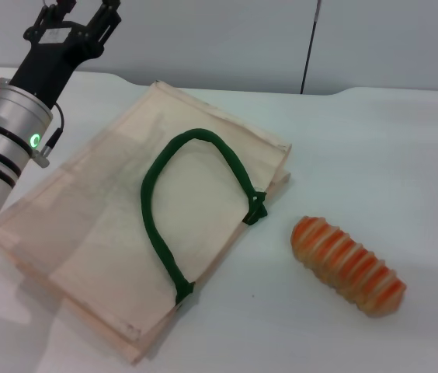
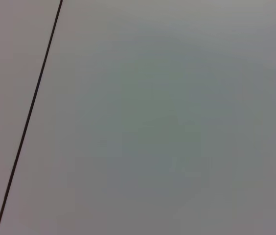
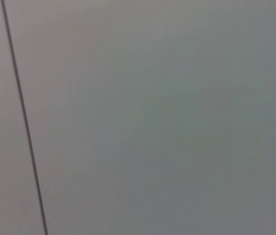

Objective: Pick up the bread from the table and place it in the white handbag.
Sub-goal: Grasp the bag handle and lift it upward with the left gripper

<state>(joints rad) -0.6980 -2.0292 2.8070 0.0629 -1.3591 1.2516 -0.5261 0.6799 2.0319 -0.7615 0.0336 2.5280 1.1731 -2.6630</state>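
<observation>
Next, I close my left gripper on the middle bend of the green rope handle [image 1: 180,139], as lifting it opens the white handbag for the bread.
The bread [image 1: 349,264], a tan loaf with orange and cream ridges, lies on the white table [image 1: 374,140] at the front right. The white handbag [image 1: 126,225] lies flat to its left, with its green rope handle [image 1: 174,194] looped on top. My left gripper [image 1: 83,6] is raised at the far left, above the table's back edge and beyond the bag's far corner. Its fingers stand apart and hold nothing. My right gripper is out of view. Both wrist views show only a plain grey surface with a dark seam.
A grey wall [image 1: 227,39] with a dark vertical seam [image 1: 308,47] runs behind the table. A gap of bare tabletop separates the bag from the bread.
</observation>
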